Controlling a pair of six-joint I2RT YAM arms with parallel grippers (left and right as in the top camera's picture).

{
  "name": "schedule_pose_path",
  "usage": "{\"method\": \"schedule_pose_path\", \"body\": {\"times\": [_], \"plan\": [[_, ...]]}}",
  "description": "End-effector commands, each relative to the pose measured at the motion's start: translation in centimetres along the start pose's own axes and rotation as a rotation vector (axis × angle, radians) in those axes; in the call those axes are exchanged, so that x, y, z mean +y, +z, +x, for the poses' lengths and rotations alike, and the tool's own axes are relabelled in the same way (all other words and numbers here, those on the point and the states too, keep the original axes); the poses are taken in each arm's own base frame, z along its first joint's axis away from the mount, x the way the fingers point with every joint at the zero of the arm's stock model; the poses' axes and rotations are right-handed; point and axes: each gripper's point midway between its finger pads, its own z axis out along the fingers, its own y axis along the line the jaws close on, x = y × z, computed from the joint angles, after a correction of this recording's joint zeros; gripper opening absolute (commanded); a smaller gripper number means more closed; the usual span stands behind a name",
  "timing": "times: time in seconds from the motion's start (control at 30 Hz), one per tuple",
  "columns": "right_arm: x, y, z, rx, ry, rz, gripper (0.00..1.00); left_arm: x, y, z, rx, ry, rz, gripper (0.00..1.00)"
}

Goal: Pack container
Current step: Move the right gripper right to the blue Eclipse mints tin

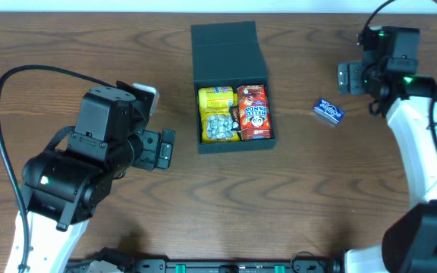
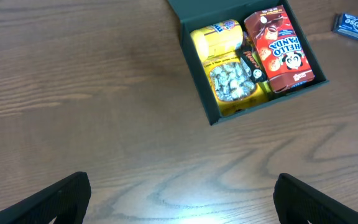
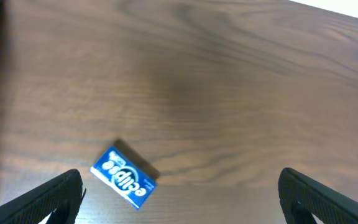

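Observation:
The robot's right gripper needs to next close across the long sides (image 1: 328, 111) (image 3: 124, 177) of the blue Eclipse pack, which is lying on the wood next to the dark green container.
The dark green container (image 1: 236, 145) lies at the table's middle with its flap lid (image 1: 228, 49) folded back. Inside are a yellow packet (image 1: 217, 96), a bag of silver-wrapped sweets (image 1: 219, 125) and a red Hello Panda box (image 1: 253, 112). The left wrist view shows the container (image 2: 201, 84) up right. A small blue Eclipse pack (image 1: 328, 111) lies on the wood to the right of the container. My right gripper (image 1: 349, 78) hangs open just beyond it; in the right wrist view the Eclipse pack (image 3: 124, 177) sits near the left finger, untouched. My left gripper (image 1: 164, 148) is open and empty, left of the container.
A black cable (image 1: 21, 76) loops over the table's left side behind the left arm. The right arm's white link (image 1: 419, 144) runs along the right edge. Bare wood lies between the left gripper (image 2: 182, 199) and the container.

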Motion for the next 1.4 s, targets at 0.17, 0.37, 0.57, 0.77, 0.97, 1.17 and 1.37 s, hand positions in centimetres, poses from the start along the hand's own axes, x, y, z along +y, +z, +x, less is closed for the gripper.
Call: {"method": "schedule_pose_path", "body": {"times": [0.17, 0.37, 0.57, 0.77, 0.97, 1.17, 1.37], "plan": [[4.2, 3.0, 2.0, -0.017, -0.278, -0.352, 0.99, 0.1, -0.5, -0.3, -0.015, 0.001, -0.001, 0.95], [5.1, 6.0, 4.4, 0.045, -0.375, -0.401, 0.91, 0.1, -0.5, -0.3, -0.014, 0.001, -0.001, 0.95], [5.4, 9.6, 7.6, 0.153, -0.377, -0.414, 0.88, 0.1, -0.5, -0.3, -0.014, 0.001, -0.001, 0.95], [5.5, 11.1, 9.2, 0.202, -0.375, -0.416, 0.87, 0.1, -0.5, -0.3, -0.014, 0.001, -0.001, 0.95], [5.6, 12.0, 9.3, 0.197, -0.375, -0.414, 0.8, 0.1, -0.5, -0.3, -0.015, 0.001, -0.001, 0.95], [6.0, 12.9, 10.4, 0.228, -0.371, -0.432, 0.8, 0.1, -0.5, -0.3, -0.015, 0.001, -0.001, 0.95], [6.1, 13.1, 10.7, 0.233, -0.371, -0.435, 0.81, 0.1, -0.5, -0.3, -0.014, 0.001, -0.001, 0.95]]}}
